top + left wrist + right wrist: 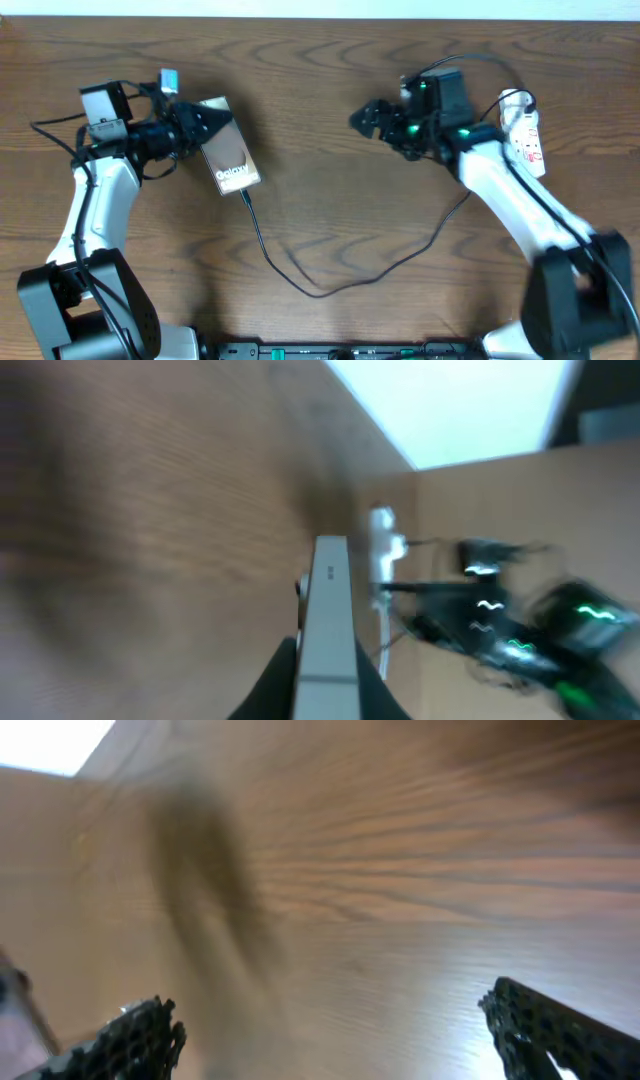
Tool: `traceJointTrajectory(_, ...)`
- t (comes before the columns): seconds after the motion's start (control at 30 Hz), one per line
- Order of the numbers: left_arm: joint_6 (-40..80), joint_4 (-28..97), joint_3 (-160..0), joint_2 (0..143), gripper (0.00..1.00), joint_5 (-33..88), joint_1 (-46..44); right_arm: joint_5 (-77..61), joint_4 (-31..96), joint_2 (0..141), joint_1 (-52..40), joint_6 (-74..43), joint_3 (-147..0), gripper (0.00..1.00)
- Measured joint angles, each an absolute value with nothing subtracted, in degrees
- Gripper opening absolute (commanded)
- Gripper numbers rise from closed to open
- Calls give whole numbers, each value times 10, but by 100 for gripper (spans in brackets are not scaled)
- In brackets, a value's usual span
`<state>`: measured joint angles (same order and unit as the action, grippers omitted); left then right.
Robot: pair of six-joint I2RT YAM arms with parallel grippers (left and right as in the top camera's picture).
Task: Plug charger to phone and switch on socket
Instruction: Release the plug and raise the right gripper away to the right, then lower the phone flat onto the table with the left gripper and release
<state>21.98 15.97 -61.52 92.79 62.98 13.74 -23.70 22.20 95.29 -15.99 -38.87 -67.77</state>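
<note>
My left gripper has the phone. It will let go of the phone on the wooden table [251, 196], by the plugged end of the black charger cable.
The phone [230, 150], a dark slab with white "Galaxy" lettering, is held at its far end by my left gripper [197, 125], which is shut on it. In the left wrist view the phone [327, 610] shows edge-on between the fingers [327, 680]. The black charger cable [320, 288] runs from the phone's near end [246, 196] across the table toward the right. The white socket strip [525, 135] lies at the far right. My right gripper [362, 118] is open and empty over bare wood, left of the strip; its view shows its fingers [330, 1030], the table and, at the left edge, part of the phone.
The wooden table [320, 220] fills the view. The right arm [520, 200] crosses beside the strip. A black bar with green lights [340, 350] lies along the front edge. The right arm also shows blurred in the left wrist view [520, 630].
</note>
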Motion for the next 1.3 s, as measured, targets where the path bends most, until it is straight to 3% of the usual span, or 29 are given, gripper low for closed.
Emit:
traceJointTrajectory(0.17,180,195,-615,928,7,538,87,-109,307,860,-161,-377,-678,97)
traceJointTrajectory(0.43,177,175,-615,1003,7,475,16,-62,323,847,-166,-371,-678,96)
traceJointTrajectory(1.3,182,153,-615,1145,7,469,16,-50,328,847,-166,-369,-678,97)
